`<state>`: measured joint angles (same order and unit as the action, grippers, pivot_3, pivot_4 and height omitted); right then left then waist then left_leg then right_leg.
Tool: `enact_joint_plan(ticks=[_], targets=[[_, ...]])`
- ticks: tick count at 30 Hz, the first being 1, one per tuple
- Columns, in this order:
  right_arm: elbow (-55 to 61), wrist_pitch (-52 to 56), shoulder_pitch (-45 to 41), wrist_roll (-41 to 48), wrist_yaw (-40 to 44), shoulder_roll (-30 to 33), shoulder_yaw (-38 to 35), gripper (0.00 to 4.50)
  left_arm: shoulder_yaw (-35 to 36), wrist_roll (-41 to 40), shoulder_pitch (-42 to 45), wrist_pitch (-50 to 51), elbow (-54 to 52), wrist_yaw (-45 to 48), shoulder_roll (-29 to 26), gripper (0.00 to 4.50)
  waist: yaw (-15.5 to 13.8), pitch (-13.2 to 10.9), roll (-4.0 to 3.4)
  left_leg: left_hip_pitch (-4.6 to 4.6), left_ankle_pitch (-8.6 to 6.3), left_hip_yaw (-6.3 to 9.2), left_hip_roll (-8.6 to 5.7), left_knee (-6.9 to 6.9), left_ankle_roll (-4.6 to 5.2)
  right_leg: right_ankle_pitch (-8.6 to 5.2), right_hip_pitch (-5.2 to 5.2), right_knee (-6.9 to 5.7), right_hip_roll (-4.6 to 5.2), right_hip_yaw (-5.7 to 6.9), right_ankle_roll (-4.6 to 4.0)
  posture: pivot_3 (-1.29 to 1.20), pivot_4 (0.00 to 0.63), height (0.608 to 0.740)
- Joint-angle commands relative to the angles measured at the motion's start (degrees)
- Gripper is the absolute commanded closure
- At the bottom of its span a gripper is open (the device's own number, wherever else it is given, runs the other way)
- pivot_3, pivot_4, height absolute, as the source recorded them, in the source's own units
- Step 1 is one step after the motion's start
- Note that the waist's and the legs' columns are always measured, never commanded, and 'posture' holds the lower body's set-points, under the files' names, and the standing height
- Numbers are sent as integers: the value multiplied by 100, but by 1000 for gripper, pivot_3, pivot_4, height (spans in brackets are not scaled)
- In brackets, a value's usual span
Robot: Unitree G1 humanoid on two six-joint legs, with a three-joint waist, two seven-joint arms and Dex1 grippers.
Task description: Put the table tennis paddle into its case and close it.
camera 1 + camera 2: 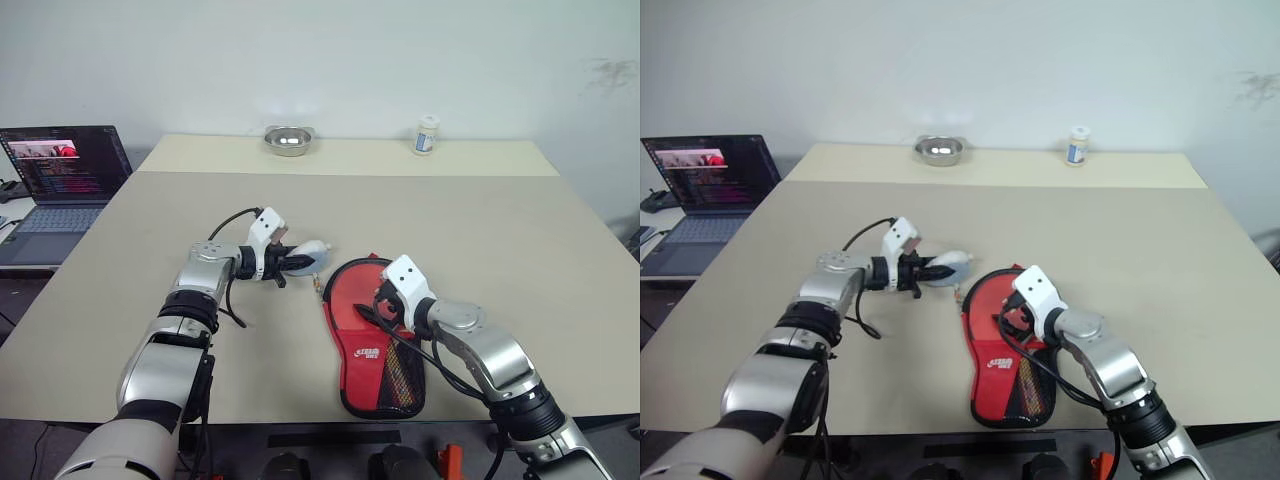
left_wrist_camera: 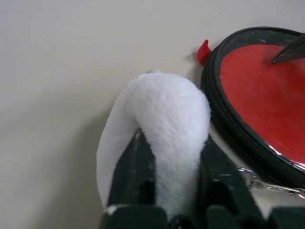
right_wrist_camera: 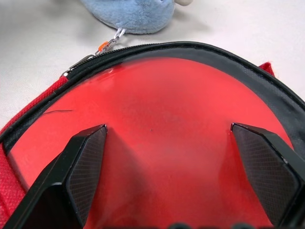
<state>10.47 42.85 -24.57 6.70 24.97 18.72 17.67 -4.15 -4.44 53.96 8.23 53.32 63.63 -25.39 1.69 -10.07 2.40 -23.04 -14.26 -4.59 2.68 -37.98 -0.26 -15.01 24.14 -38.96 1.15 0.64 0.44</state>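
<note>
The robot's left gripper will put the plush charm down beside the case's round end (image 1: 419, 254), on the side toward the bottle.
The case (image 1: 375, 350) lies flat on the tan table, its round end away from me, its red face up and black mesh on the narrow end. I cannot tell the paddle apart from the red behind the case's glossy face. A small white and blue plush charm (image 1: 310, 257) lies just left of the round end, joined to the zipper by a little metal chain (image 3: 108, 45). My left gripper (image 1: 290, 266) is shut on the plush charm (image 2: 162, 109). My right gripper (image 3: 169, 143) hangs open just over the round red face, fingers wide apart.
A metal bowl (image 1: 289, 140) and a small white bottle (image 1: 427, 135) stand on the far table section. An open laptop (image 1: 60, 170) sits on a side surface to the left. The table's front edge (image 1: 300, 418) runs just below the case's narrow end.
</note>
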Motion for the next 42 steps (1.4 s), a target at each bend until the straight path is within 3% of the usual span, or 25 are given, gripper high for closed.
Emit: enact_joint_plan(ticks=[1, 5, 16, 24, 32, 37, 42], targets=[[-125, 125, 159, -129, 81, 23, 229, 0, -35, -68, 48, 188, -450, 67, 157, 4193, -10, 2, 3, 0, 0, 0, 0, 0, 0, 0, 0, 0, 0, 0, 0, 0, 150, 740], [-179, 251, 270, -217, 202, 116, 403, 0, -14, 138, 528, 73, -110, -588, 425, 4195, -18, 9, 12, 2, 0, 0, -2, -2, 0, 0, -4, 0, 0, 0, 0, 0, 150, 740], [127, 785, 591, -142, 615, 422, 779, 0, -612, 1495, 2044, -1251, 2052, -2635, 1252, 4210, -14, 20, 26, 6, 0, 1, -4, 1, 0, 1, -7, 4, -1, 1, 4, 0, 150, 740], [69, 948, 632, -177, 608, 391, 849, 0, -1079, 2404, 2560, -1601, 2432, -3763, 1918, 4210, -13, 26, 30, 8, -1, -1, -4, 2, 0, 1, -8, 5, -1, 1, 4, 0, 150, 740], [90, 1008, 780, -206, 634, 367, 1125, 0, -1209, 2812, 3072, -1909, 2521, -4675, 3182, 4211, -17, 37, 28, 9, -1, -2, -7, 4, 0, 0, -9, 8, -1, 1, 5, 0, 150, 740], [163, 1100, 844, -208, 516, 235, 1174, 0, -1156, 2900, 3244, -2033, 2531, -4811, 3713, 4211, 21, 52, 5, 13, -1, -6, -7, 7, 0, -1, -8, 8, -1, -2, 7, 0, 150, 740], [176, 1136, 859, -215, 468, 209, 1156, 0, -1053, 2728, 3118, -2211, 2497, -4163, 4216, 4211, 0, 60, -6, 16, -1, 0, -4, 10, -1, -1, -10, 7, -6, 3, 6, 0, 150, 740]])
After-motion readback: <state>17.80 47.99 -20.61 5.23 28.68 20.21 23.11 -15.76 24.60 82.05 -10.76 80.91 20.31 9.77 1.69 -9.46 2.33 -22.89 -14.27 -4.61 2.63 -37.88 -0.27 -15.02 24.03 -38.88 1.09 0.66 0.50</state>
